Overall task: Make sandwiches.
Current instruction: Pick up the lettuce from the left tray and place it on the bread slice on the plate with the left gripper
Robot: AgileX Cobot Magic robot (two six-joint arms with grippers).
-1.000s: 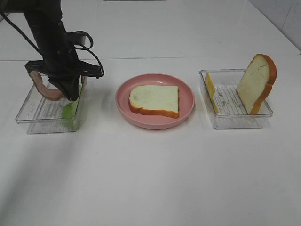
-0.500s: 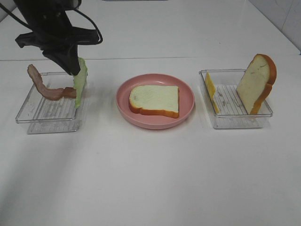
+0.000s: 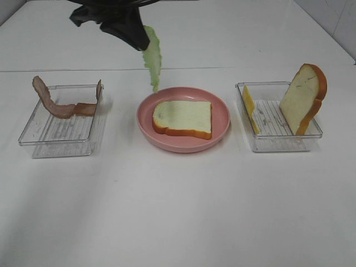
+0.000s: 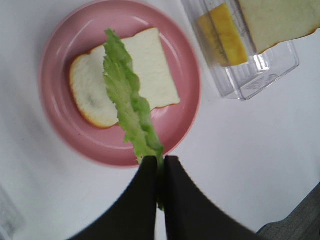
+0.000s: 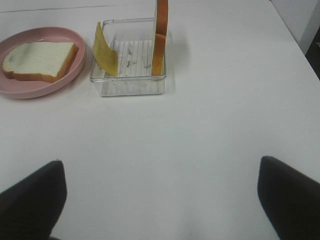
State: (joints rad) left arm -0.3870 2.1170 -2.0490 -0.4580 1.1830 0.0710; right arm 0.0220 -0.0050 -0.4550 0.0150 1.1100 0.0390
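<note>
My left gripper should release the green lettuce leaf on the white bread slice [image 3: 181, 113] [image 4: 120, 77] that lies on the pink plate.
High over the far left edge of the pink plate [image 3: 183, 146], my left gripper [image 3: 138, 39] is shut on the top of a green lettuce leaf [image 3: 152, 60] that hangs down. One white bread slice [image 3: 182, 118] lies flat on that plate. The left wrist view shows the lettuce [image 4: 127, 100] dangling from the shut left gripper [image 4: 159, 165] above the bread [image 4: 150, 65]. Brown bacon strips [image 3: 55, 103] lie in the left clear tray [image 3: 61, 146]. The right tray [image 3: 278, 146] holds a yellow cheese slice [image 3: 248, 105] and an upright bread slice [image 3: 303, 97]. My right gripper [image 5: 160, 200] stands wide open over bare table.
The right wrist view has the tray [image 5: 127, 86] with the cheese [image 5: 105, 52] and the upright bread [image 5: 161, 35] ahead, and the plate [image 5: 30, 91] beside it. The white table runs wide in front of the plate and trays.
My left gripper has lifted the lettuce out of the left tray and carried it up and to the right, toward the plate. The bacon stays in the tray.
</note>
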